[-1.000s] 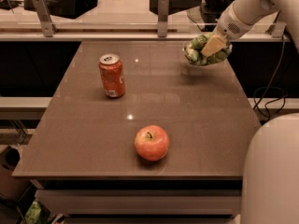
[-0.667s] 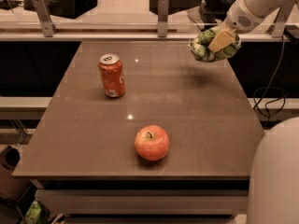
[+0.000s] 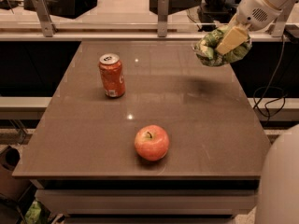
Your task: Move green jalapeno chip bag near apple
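My gripper is to put the green jalapeno chip bag next to the apple. It will let go of the bag there, near the table's side edge by my white body [image 3: 228, 114].
The green jalapeno chip bag [image 3: 212, 48] is crumpled, green with pale patches, and hangs in the air above the table's far right part. My gripper [image 3: 229, 41] is shut on the bag, its yellowish finger lying across the bag's right side, with the white arm coming in from the upper right. The bag's shadow falls on the table below it. The apple [image 3: 152, 142], red-orange with a short dark stem, sits near the table's front edge, far from the bag.
A red soda can [image 3: 112, 75] stands upright on the left part of the brown table [image 3: 84, 139]. A rail with metal posts [image 3: 163, 14] runs behind the table. The robot's white body [image 3: 280, 181] fills the lower right corner.
The gripper has lifted the chip bag higher off the table and carried it slightly to the right. The apple and the can have not moved.
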